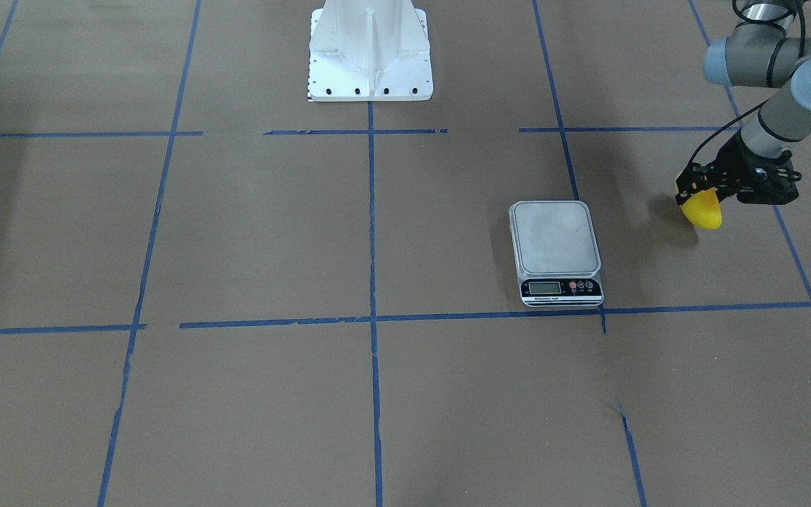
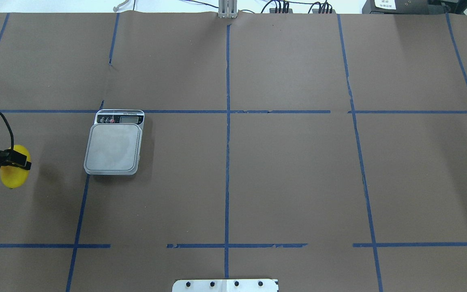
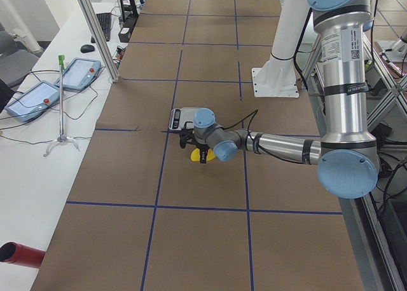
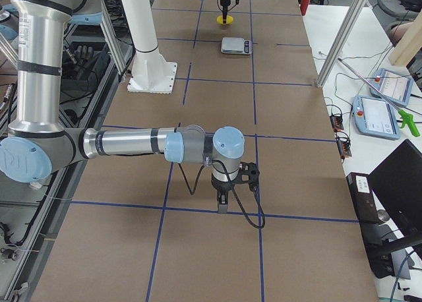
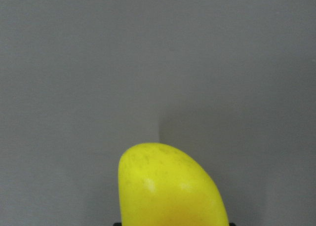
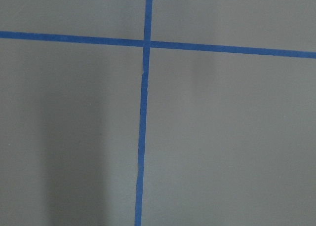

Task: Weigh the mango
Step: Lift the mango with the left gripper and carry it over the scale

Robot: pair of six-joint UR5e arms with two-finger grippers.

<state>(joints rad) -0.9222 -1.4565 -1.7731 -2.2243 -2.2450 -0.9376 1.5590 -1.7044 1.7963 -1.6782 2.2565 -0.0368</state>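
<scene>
The robot's left gripper should release the yellow mango near the middle of the scale's silver platform [image 1: 567, 238], just behind the buttons.
The mango [image 1: 704, 211] is bright yellow and sits between the fingers of my left gripper [image 1: 698, 193], which is shut on it. It hangs just above the brown table, to the right of the scale. In the overhead view the mango [image 2: 13, 175] and gripper [image 2: 18, 163] are at the far left edge. The mango fills the bottom of the left wrist view [image 5: 170, 186]. The scale [image 1: 555, 239] is a silver square platform with a small display; its platform [image 2: 114, 148] is bare. My right gripper [image 4: 223, 203] points down over a blue tape line far from the scale; I cannot tell whether it is open.
The white robot pedestal [image 1: 370, 56] stands at the table's robot side. Blue tape lines [image 1: 373, 317] divide the brown table into squares. Tablets [image 3: 76, 74] and cables lie on a side bench beyond the table's operator edge.
</scene>
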